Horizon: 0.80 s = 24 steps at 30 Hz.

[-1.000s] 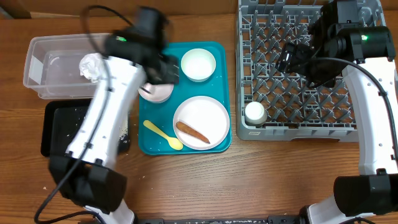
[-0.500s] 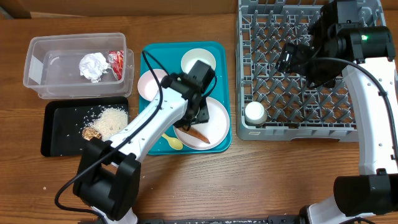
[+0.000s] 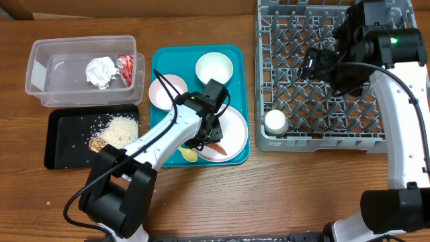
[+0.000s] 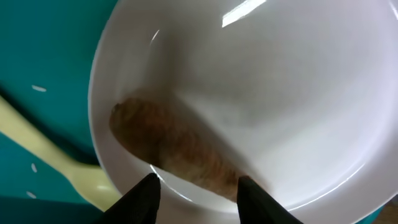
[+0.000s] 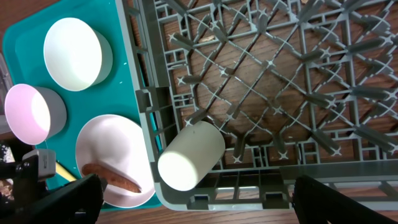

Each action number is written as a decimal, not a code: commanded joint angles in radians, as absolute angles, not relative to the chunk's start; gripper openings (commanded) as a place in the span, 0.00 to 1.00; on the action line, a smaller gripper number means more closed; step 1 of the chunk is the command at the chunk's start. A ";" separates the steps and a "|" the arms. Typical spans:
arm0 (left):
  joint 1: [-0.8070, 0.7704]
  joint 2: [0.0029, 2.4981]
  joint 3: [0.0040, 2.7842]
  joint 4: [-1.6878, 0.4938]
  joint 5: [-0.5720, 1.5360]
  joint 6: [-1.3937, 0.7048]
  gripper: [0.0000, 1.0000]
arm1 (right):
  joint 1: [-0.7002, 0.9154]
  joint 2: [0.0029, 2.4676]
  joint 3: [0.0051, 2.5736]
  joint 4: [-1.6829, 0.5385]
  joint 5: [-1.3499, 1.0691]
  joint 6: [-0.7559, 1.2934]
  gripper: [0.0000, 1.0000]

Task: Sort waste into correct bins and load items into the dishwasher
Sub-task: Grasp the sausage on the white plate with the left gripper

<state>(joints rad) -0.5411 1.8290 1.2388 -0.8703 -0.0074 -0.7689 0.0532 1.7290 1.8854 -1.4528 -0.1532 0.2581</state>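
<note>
The brown sausage (image 4: 216,177) slants across my left fingers; next I open wider, align and grip it around its middle before lifting.
My left gripper (image 3: 209,132) (image 4: 196,193) is open, low over the round white plate (image 3: 235,128) (image 4: 280,87). Its fingertips straddle the near end of the brown sausage (image 3: 216,146) (image 4: 174,146) without closing on it. The pale yellow spoon (image 3: 189,154) (image 4: 37,146) lies beside the plate. A white bowl (image 3: 213,68) and a pink bowl (image 3: 164,91) stand on the same tray. The white cup (image 3: 275,122) (image 5: 189,155) lies in the grey rack (image 3: 322,140). My right gripper (image 3: 313,62) (image 5: 205,205) is open and empty above the rack.
The teal tray (image 3: 236,55) holds the dishes. The clear tub (image 3: 40,74) holds the napkin (image 3: 101,70) and the wrapper (image 3: 125,67). The black tray (image 3: 60,144) holds rice (image 3: 121,126) and a brown lump (image 3: 99,142).
My left arm has swung from near the clear tub across to the plate and come down over the sausage. The right arm has not moved.
</note>
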 commanded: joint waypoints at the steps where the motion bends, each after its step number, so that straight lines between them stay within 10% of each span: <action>1: -0.537 1.832 1.207 -0.847 0.001 -0.786 0.44 | 0.058 1.725 1.897 -1.454 -0.158 0.253 1.00; 11: -0.537 1.878 1.197 -0.838 0.001 -0.785 0.67 | 0.058 1.725 1.897 -1.446 -0.158 0.254 1.00; 24: -0.537 1.906 1.195 -0.740 -0.081 -0.763 0.54 | 0.058 1.725 1.897 -1.446 -0.158 0.253 1.00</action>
